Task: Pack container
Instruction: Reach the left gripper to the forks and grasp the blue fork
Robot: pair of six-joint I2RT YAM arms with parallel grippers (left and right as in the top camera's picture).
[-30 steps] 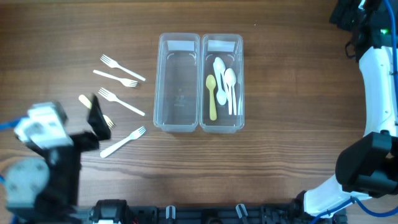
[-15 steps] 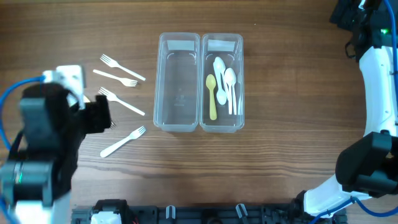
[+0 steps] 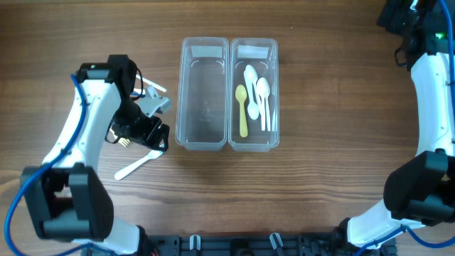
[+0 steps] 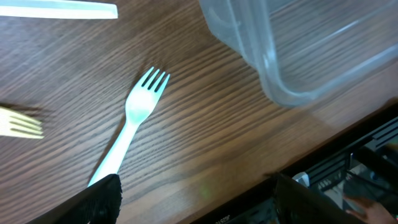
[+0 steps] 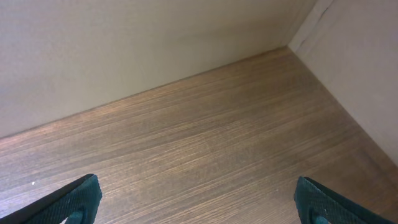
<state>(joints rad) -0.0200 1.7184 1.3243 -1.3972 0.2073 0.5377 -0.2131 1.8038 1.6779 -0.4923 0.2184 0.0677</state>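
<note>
Next, my left gripper closes on the blue fork's handle [image 3: 144,159] [image 4: 129,127], just below the fork's tines, taking the fork by the empty container's near corner.
Two clear containers stand side by side at the table's middle. The left container [image 3: 180,92] is empty. The right container [image 3: 276,92] holds a yellow spoon [image 3: 242,110] and white spoons [image 3: 260,96]. My left gripper [image 3: 151,135] [image 4: 199,202] is open and empty, low over the table just left of the left container [image 4: 311,56]. A blue fork [image 3: 139,164] [image 4: 134,121] lies in front of it, tines toward the container. A yellowish fork [image 4: 18,122] and a white fork's handle [image 4: 56,9] show at the edges. My right gripper [image 5: 199,205] is open and empty at the far right back.
My left arm [image 3: 92,121] covers most of the other forks left of the containers; one fork end [image 3: 158,89] pokes out. My right arm [image 3: 434,92] runs along the right edge. A wall shows behind the table in the right wrist view.
My left arm has come down from the front left corner to the forks, ending beside the left container. The right arm, containers and spoons have not moved.
</note>
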